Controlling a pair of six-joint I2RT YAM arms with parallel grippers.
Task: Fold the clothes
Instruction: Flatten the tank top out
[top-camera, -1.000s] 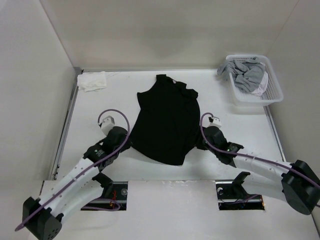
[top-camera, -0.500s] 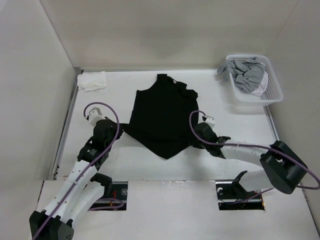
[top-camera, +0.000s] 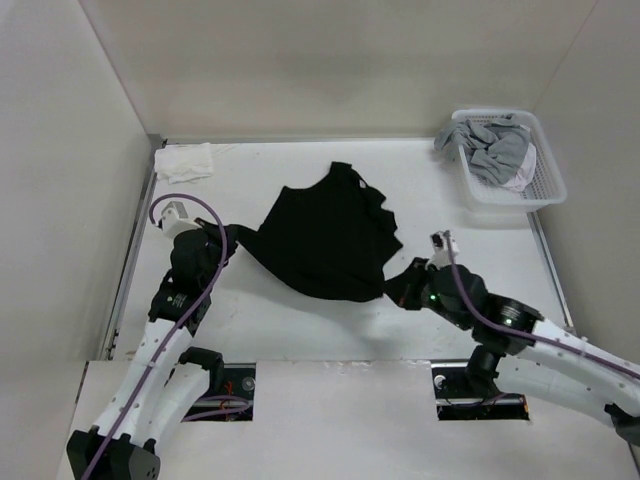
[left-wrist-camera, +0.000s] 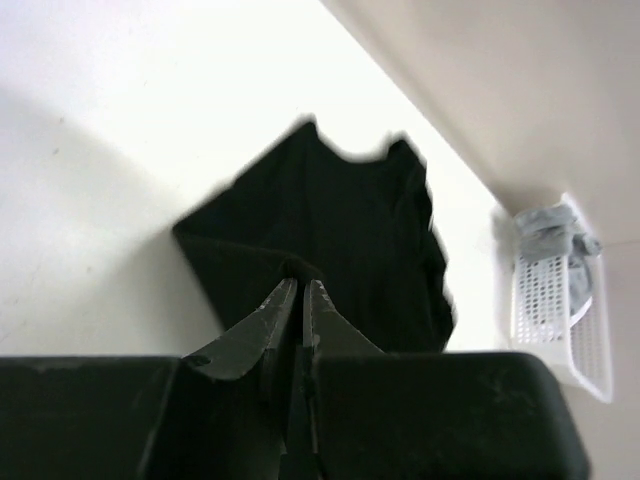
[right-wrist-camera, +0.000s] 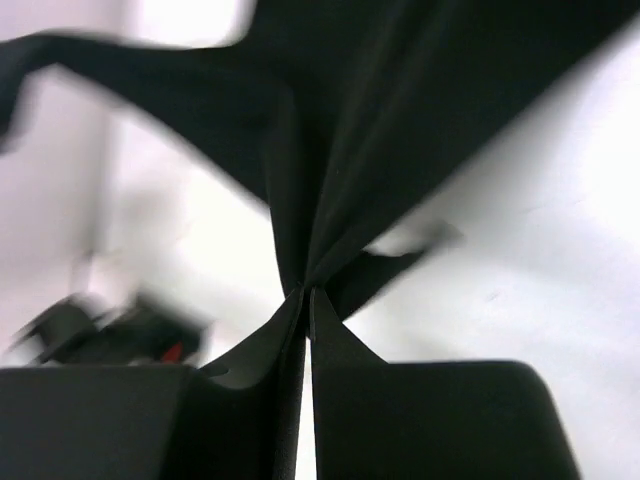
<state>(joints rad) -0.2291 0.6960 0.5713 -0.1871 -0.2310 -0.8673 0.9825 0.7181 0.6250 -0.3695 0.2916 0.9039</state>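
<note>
My right gripper needs to lay down the bunched fold it holds the black garment by and take the garment's loose corner (right-wrist-camera: 372, 279) beside its fingers.
The clothes (top-camera: 330, 235), one black short-sleeved garment, are stretched across the middle of the white table and partly lifted. My left gripper (top-camera: 228, 240) is shut on the garment's left corner, and in the left wrist view (left-wrist-camera: 301, 286) the fabric (left-wrist-camera: 340, 240) spreads away from the closed jaws. My right gripper (top-camera: 402, 288) is shut on a bunched fold at the garment's lower right, with a loose corner beside its fingers. From its pinched jaws (right-wrist-camera: 305, 292), in the right wrist view, the cloth (right-wrist-camera: 340, 130) fans upward in taut folds.
A white basket (top-camera: 545, 185) with grey garments (top-camera: 490, 145) stands at the back right and shows in the left wrist view (left-wrist-camera: 565, 300). A small white cloth (top-camera: 184, 161) lies at the back left. Walls close in on the table's left, back and right.
My right gripper has closed on a bunched fold at the garment's lower right and lifted it up. My left arm carried its corner toward the left. The garment's hem rose and its shape skewed.
</note>
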